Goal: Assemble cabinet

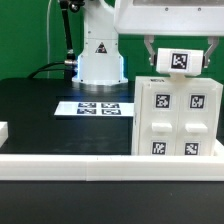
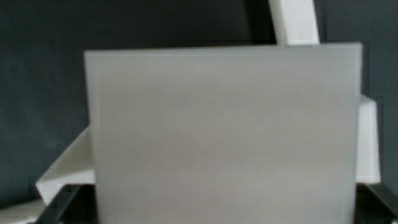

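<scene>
The white block will be released lengthwise across the cabinet's top (image 1: 180, 68), above the two tagged doors.
The cabinet (image 1: 180, 118) is a tall white box at the exterior view's right, with two tall doors with two tags each on the face toward the camera. A white block with one tag (image 1: 180, 60) is held just above it. My gripper (image 1: 180, 64) comes down from above with a finger on each side of this block, shut on it. In the wrist view the block's plain white face (image 2: 222, 130) fills the middle, between my dark fingertips (image 2: 71, 205) at the frame's lower corners. Part of the cabinet (image 2: 71, 165) shows behind it.
The marker board (image 1: 98, 107) lies flat on the black table in front of the arm's white base (image 1: 100, 60). A white rail (image 1: 60, 160) runs along the table's near edge. A small white part (image 1: 3, 130) sits at the exterior view's far left.
</scene>
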Controlling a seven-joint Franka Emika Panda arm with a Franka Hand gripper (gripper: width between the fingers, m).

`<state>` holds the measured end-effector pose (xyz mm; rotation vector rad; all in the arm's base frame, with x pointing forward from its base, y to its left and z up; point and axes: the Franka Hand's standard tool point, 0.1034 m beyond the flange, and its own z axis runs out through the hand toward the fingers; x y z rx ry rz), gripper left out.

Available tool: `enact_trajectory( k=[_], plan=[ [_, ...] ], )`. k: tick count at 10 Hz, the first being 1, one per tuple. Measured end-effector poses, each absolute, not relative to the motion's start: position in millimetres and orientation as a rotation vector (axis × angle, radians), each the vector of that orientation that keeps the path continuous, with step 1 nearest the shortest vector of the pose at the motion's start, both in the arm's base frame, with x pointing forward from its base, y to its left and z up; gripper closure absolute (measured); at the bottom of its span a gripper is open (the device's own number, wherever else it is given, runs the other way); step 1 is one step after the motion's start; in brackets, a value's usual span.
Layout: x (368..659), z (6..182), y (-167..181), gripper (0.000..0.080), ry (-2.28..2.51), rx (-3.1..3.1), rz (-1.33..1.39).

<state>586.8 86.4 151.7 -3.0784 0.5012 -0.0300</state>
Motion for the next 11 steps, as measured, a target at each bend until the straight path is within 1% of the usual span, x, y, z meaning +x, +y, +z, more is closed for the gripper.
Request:
enact_trajectory(
  k=[1, 4, 11],
  plan=[
    [587, 151.6, 87, 0.0236, 0.573, -3.064, -0.031],
    [591, 151.5, 94, 0.0236, 1.035, -2.902, -0.090],
    [592, 152.1, 99, 0.0236, 1.645, -2.575, -0.063]
  ],
)
